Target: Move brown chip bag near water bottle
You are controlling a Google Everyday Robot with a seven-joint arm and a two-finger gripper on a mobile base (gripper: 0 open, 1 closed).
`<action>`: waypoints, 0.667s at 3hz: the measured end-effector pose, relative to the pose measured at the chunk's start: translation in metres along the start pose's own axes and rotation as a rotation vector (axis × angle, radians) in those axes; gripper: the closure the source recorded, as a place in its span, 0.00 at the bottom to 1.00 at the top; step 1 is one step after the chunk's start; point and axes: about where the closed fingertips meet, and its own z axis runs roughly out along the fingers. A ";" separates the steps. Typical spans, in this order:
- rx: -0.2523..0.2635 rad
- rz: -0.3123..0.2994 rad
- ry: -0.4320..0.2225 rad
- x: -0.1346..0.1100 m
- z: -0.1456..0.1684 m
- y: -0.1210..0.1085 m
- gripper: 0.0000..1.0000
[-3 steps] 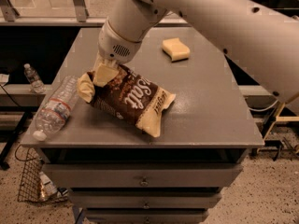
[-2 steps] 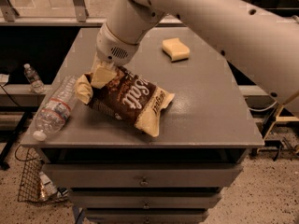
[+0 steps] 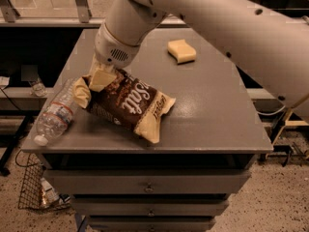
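Observation:
I will let go of the brown chip bag on the grey table (image 3: 119, 105), with its cream end against the water bottle.
The brown chip bag (image 3: 129, 104) lies on the grey table (image 3: 212, 110), left of middle, its cream left end crumpled and slightly raised. My gripper (image 3: 100, 77) is at that upper left end and is shut on it. The water bottle (image 3: 56, 113) lies on its side at the table's left edge, white cap pointing toward the front. The bag's left end is right next to the bottle, nearly touching it.
A yellow sponge (image 3: 181, 50) sits at the back of the table, right of my arm (image 3: 207, 18). Drawers (image 3: 149, 187) run under the tabletop. A small clear bottle (image 3: 36, 87) stands on a low shelf to the left. A wire basket (image 3: 34, 190) stands on the floor at lower left.
My gripper and the bag's left end have shifted slightly left, closer to the water bottle. The bottle and sponge have not moved.

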 end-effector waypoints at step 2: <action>-0.013 -0.019 -0.014 -0.009 0.002 0.001 1.00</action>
